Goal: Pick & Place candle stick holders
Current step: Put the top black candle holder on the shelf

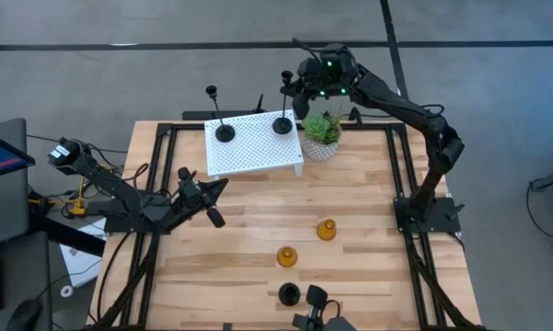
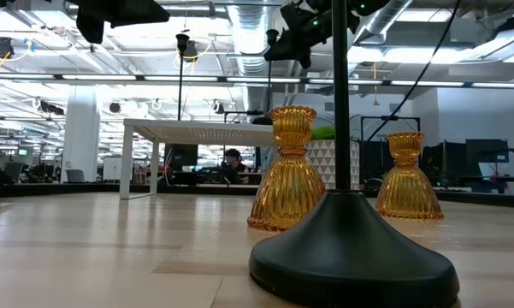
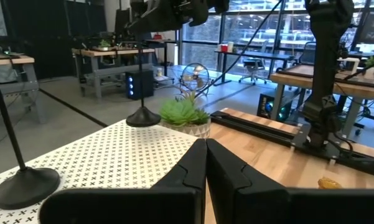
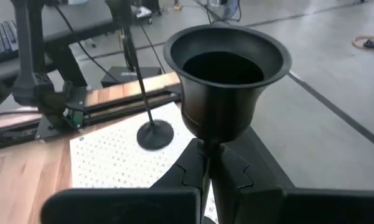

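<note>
I will set the black candle stick holder, now held over the perforated board, down with my right gripper on the white board's far corner (image 1: 280,127) near the potted plant.
Two black candle stick holders stand over the white perforated board (image 1: 255,147) at the table's far side. One (image 1: 224,133) rests on its round base. My right gripper (image 1: 293,90) is shut on the other (image 1: 282,123). Two amber holders (image 1: 326,229) (image 1: 287,256) stand on the wood nearer the front. A third black holder (image 1: 289,294) stands by the near edge. My left gripper (image 1: 213,196) hangs shut and empty over the table's left part, near the board's front left corner. My right gripper pinches the thin stem (image 4: 205,151) between its two fingers, just below the top cup (image 4: 227,68). The fingers come from the table's far right, slanting slightly down, and lie across the stem. The holder stays upright. Whether its base (image 3: 143,117) touches the board's far right corner, I cannot tell.
A small green potted plant (image 1: 322,136) stands right beside the board's right edge, close under my right arm. Black frame rails (image 1: 400,165) run along the table's sides. Bare wood lies between the board and the amber holders.
</note>
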`<action>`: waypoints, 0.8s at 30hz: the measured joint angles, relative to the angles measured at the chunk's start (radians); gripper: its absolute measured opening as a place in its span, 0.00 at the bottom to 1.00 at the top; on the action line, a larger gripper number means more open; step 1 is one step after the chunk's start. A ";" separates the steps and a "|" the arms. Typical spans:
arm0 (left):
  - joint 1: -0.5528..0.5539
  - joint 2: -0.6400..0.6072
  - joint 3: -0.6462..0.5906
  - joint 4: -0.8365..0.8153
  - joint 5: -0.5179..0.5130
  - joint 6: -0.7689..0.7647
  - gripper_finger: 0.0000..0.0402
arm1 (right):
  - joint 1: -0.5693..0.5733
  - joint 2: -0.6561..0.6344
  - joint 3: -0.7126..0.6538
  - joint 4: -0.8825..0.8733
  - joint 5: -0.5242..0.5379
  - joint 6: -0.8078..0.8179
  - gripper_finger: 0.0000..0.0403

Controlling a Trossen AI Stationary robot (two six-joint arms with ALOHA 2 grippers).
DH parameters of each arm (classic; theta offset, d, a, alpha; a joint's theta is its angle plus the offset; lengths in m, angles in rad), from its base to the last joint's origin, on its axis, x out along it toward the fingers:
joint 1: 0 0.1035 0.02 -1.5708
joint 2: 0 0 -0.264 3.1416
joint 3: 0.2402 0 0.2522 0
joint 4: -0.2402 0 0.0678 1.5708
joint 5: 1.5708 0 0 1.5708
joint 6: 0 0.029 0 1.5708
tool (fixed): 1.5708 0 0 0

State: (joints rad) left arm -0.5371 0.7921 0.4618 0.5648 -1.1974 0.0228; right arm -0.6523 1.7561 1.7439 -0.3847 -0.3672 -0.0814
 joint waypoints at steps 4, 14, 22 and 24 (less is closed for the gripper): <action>0.001 0.000 0.000 0.000 0.001 0.000 0.02 | -0.003 0.000 0.000 0.014 -0.011 0.012 0.00; 0.001 0.000 0.001 0.000 0.001 -0.001 0.02 | 0.024 0.047 -0.003 0.012 -0.039 0.018 0.00; -0.001 0.000 0.001 0.000 0.001 -0.001 0.02 | 0.029 0.056 -0.002 0.050 0.027 -0.023 0.00; -0.001 0.000 0.001 0.000 0.001 -0.001 0.02 | 0.024 0.056 0.000 0.048 0.026 -0.023 0.00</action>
State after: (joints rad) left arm -0.5381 0.7921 0.4625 0.5648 -1.1965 0.0216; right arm -0.6282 1.8118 1.7435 -0.3372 -0.3411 -0.1047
